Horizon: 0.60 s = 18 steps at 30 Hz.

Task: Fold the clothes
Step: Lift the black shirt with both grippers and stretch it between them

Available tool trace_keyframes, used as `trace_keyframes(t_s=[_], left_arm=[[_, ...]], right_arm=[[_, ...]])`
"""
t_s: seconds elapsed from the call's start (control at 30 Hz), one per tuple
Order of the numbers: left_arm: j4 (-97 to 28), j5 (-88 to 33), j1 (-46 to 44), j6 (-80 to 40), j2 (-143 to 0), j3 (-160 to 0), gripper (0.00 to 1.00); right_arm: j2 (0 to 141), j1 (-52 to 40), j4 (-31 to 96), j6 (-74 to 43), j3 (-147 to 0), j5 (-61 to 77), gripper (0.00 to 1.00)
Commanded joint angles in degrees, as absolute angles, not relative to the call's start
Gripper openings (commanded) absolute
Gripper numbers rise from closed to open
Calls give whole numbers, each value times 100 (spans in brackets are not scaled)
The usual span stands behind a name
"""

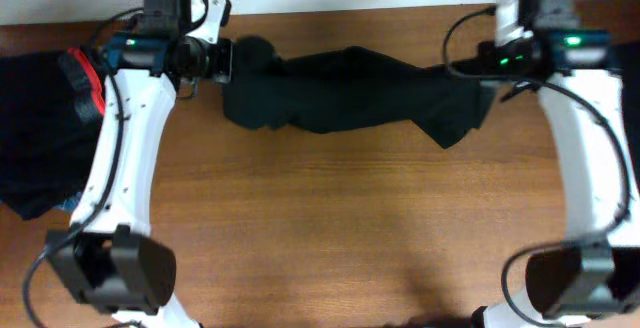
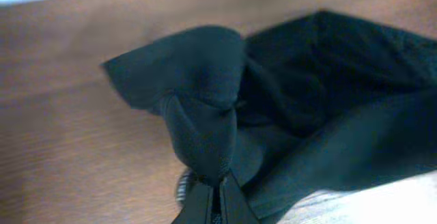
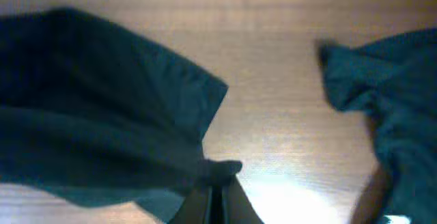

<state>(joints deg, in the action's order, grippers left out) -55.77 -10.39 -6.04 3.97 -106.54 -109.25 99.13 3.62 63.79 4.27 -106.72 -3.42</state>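
Next, I will let go of the black garment's edge with my left gripper above the garment's own left end (image 1: 232, 158), closer to my base than it is now.
One of the clothes, a black garment (image 1: 350, 90), is stretched in a bunched band across the far side of the wooden table (image 1: 330, 218). My left gripper (image 1: 228, 60) is shut on its left end; the left wrist view shows the fabric (image 2: 205, 94) twisted into a rope running into the left gripper (image 2: 217, 191). My right gripper (image 1: 480, 68) is shut on the right end, where a flap droops toward the front. In the right wrist view a fold of the cloth (image 3: 89, 115) is pinched in the right gripper (image 3: 217, 183).
A heap of more black clothes (image 1: 35, 138) with a red-orange band (image 1: 88, 83) lies at the table's left edge, under the left arm. Both arm bases (image 1: 110, 268) (image 1: 570, 278) stand at the front corners. More dark cloth (image 3: 389, 94) lies on the table at the right of the right wrist view.
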Motion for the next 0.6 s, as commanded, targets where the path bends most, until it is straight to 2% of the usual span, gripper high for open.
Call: trace_keyframes(t_s=[0.0,0.57], left_arm=[[-5588,-867,-624,373,-10197,-11115,0],[-5629,-849,-624,373,-10020,-11118,0]], right_arm=[[9935,427,6676,412,-11061,-351,4],[9852,425,7116,423,-11367,-303,4]])
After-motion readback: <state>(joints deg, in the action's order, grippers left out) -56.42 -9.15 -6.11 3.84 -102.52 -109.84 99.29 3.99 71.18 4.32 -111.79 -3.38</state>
